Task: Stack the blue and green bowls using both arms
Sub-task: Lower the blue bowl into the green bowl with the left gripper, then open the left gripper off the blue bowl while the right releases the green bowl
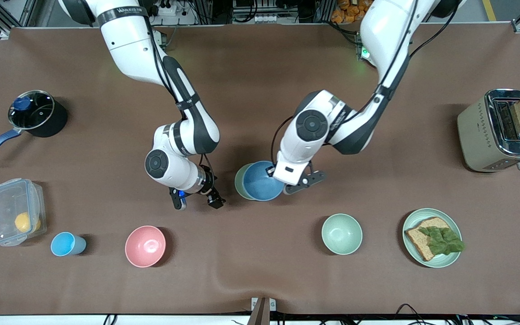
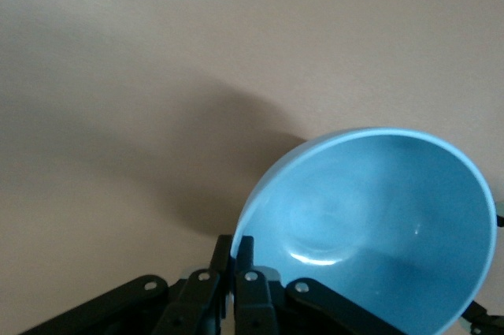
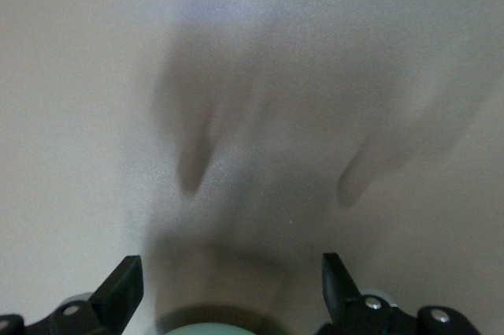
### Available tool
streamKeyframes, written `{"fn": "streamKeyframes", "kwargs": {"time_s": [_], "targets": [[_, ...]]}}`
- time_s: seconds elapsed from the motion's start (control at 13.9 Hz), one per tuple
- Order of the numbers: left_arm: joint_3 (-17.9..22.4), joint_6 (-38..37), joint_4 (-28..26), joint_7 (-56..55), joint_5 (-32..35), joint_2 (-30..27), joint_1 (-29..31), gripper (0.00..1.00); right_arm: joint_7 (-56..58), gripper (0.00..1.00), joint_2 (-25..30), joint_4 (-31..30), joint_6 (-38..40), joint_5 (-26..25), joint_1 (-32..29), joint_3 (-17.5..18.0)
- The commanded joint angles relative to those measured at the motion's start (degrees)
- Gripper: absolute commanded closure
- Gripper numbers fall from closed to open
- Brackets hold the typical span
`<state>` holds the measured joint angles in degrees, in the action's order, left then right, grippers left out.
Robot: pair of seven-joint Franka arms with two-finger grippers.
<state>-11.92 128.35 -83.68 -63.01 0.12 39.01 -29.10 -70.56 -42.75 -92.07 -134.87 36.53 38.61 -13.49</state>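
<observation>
My left gripper should release the blue bowl inside the sage-green bowl at the table's middle (image 1: 252, 181).
The blue bowl (image 1: 261, 184) is tilted over the sage-green bowl (image 1: 240, 181) at the table's middle and covers most of it. Only a green crescent shows, on the side toward the right arm's end. I cannot tell whether the bowls touch. My left gripper (image 1: 270, 172) is shut on the blue bowl's rim; in the left wrist view its fingers (image 2: 246, 250) pinch the rim of the blue bowl (image 2: 370, 225). My right gripper (image 1: 197, 199) is open and empty, low over bare table beside the bowls. In the right wrist view (image 3: 228, 272) a pale green edge (image 3: 213, 327) shows between its fingers.
Nearer the front camera stand a pink bowl (image 1: 145, 246), a light-blue cup (image 1: 67, 244), a mint-green bowl (image 1: 341, 234) and a plate (image 1: 456, 225) with bread. A toaster (image 1: 499, 131) stands at the left arm's end. A pot (image 1: 39, 113) and a plastic container (image 1: 16, 216) stand at the right arm's end.
</observation>
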Motion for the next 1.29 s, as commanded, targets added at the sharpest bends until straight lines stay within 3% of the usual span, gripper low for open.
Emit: {"fn": "streamKeyframes", "kwargs": {"time_s": [0.0,0.65,1.22], "targets": [[0.67,3.03,2.03,-2.37,-1.35,2.82,-2.35,1.0,-1.07,0.0,-1.55,1.72,-1.17,0.21,0.07,-0.04],[0.76,4.89,1.24,-3.61,-0.56,4.23,-3.77,1.0,-1.77,0.0,-2.34,1.72,-3.91,1.09,1.38,0.13],[0.84,4.89,1.07,-3.61,-0.56,5.28,-3.86,0.99,-9.15,0.0,-4.27,2.77,-6.02,0.91,4.37,0.22]]}}
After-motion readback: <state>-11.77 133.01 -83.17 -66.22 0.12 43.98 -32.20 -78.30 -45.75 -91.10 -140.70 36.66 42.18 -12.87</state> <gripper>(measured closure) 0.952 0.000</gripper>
